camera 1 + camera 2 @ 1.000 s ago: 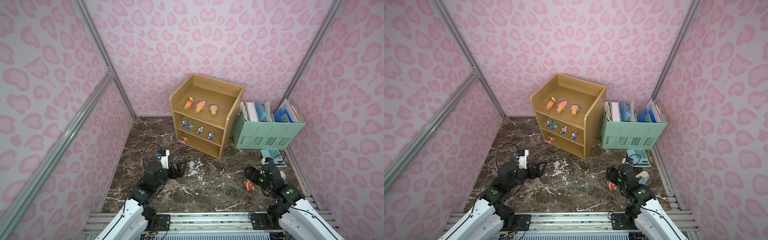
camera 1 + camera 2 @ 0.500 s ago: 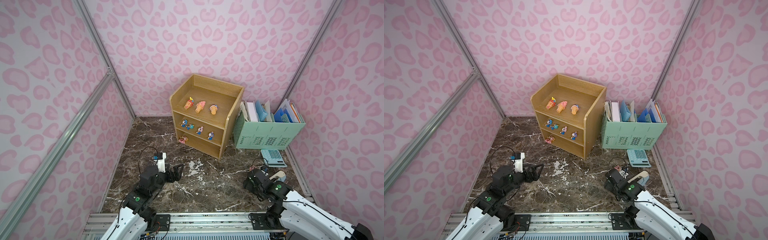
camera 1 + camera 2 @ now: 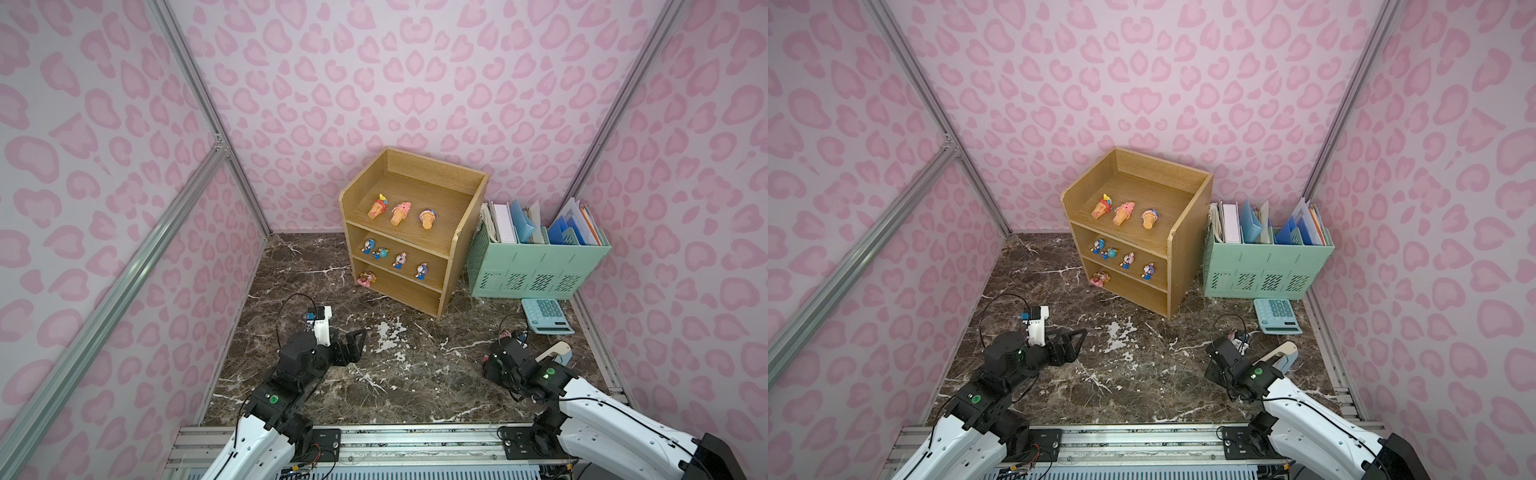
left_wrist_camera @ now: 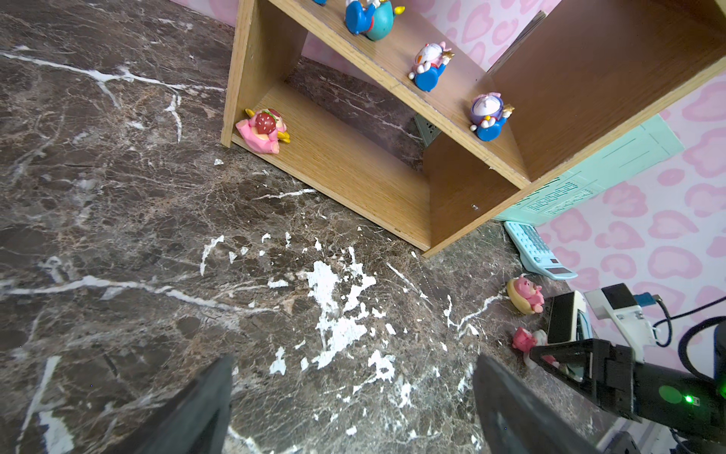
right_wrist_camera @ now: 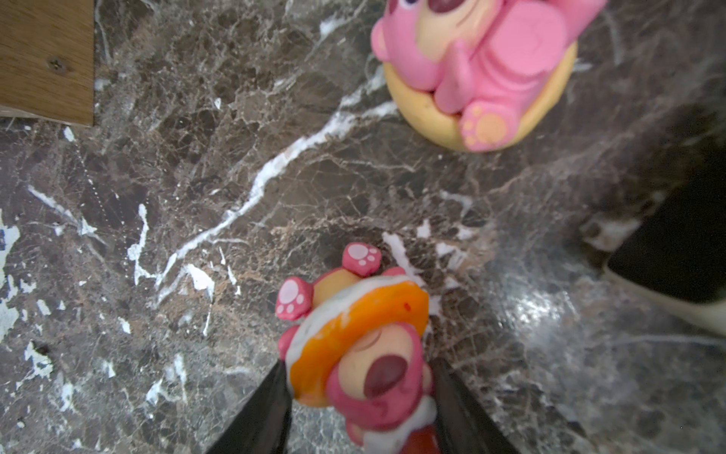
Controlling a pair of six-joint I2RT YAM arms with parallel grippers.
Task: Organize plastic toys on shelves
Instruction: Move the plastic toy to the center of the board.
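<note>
Next, I set the pink bear toy, now down at the marble floor, down with my right gripper on the marble floor (image 3: 399, 369) just in front of the white patch.
The shelves (image 3: 467, 224) stand at the back. Three cone toys (image 3: 401, 212) lie on the top tier, several blue-white toys (image 3: 400, 259) stand on the middle tier, and a pink toy (image 4: 262, 129) lies on the bottom tier. My right gripper (image 5: 359, 373) reaches down to the marble floor at the front right, shut on a pink bear toy with an orange ring (image 5: 353, 334). A second pink bear on a yellow ring (image 5: 491, 67) lies just beyond it. My left gripper (image 4: 353, 361) hovers open over bare floor at the front left, holding nothing.
A mint green file organizer (image 3: 536, 266) full of papers stands right of the shelves. A mint calculator (image 3: 546, 316) lies in front of it. A white and blue object (image 3: 557, 353) lies beside my right arm. Pink walls close in on three sides.
My right gripper has come down around the pink bear with the orange ring and its jaws have closed in on it. The left gripper stays open, hardly moved.
</note>
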